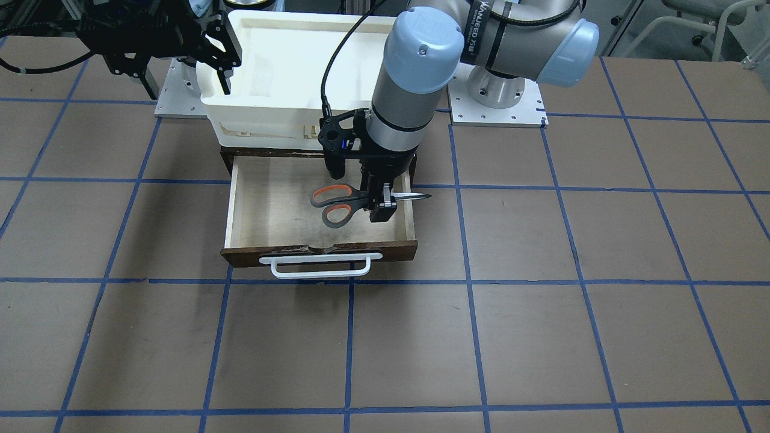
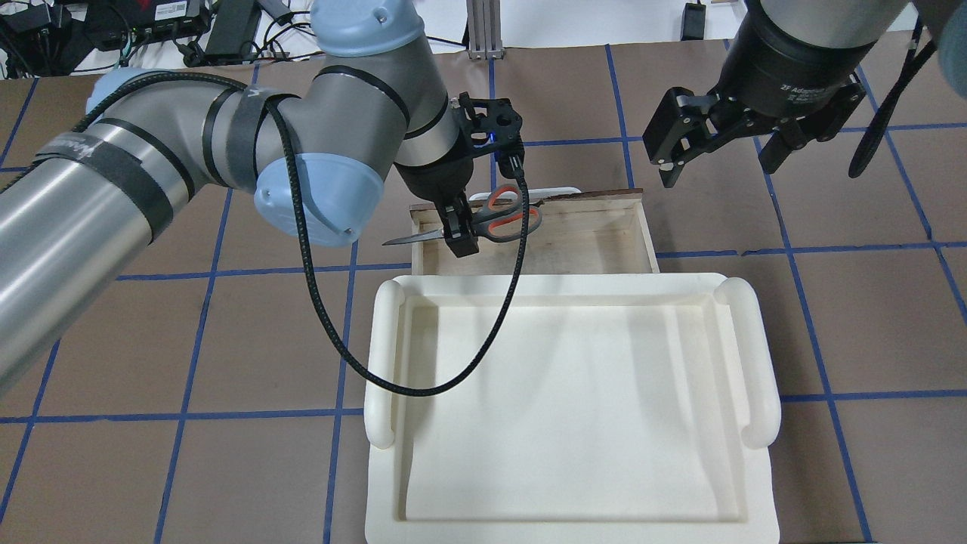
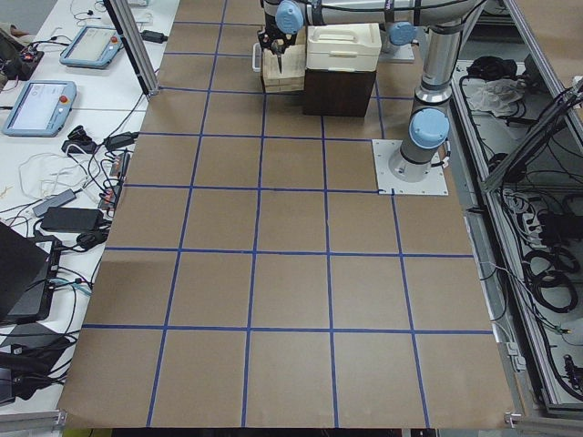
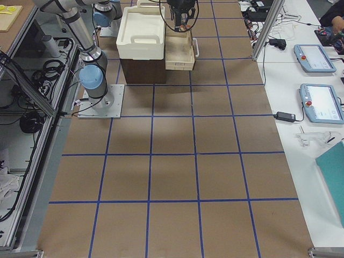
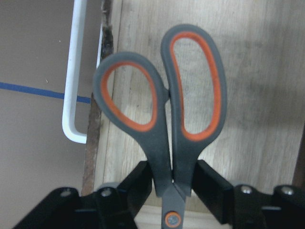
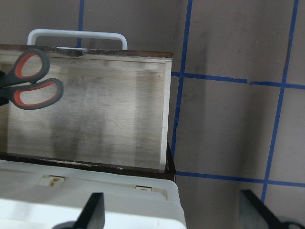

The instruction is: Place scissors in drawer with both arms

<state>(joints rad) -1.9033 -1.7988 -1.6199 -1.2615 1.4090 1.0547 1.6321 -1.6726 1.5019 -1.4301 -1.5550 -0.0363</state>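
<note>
The scissors, now hanging level over the open drawer, will be released by my left gripper on the middle of the drawer's pale plywood bottom (image 1: 335, 210) (image 5: 190, 78), behind the drawer's white bar handle.
The scissors (image 1: 334, 205), grey handles with orange-lined loops, hang level over the open drawer (image 1: 271, 204). My left gripper (image 1: 379, 204) is shut on them near the pivot. The handles are over the pale plywood floor and the blade tip sticks out past the drawer's side wall. They also show in the overhead view (image 2: 508, 219) and the left wrist view (image 5: 183, 119). My right gripper (image 2: 725, 155) is open and empty, raised beside the drawer's (image 2: 589, 242) other end. The right wrist view shows the drawer (image 6: 95, 114) with the scissors (image 6: 31, 88) at its far end.
A large white plastic tray (image 2: 381, 355) sits on top of the dark cabinet behind the drawer. The drawer's white bar handle (image 1: 319, 269) points toward the operators' side. The table is brown board with blue tape lines (image 1: 469, 282).
</note>
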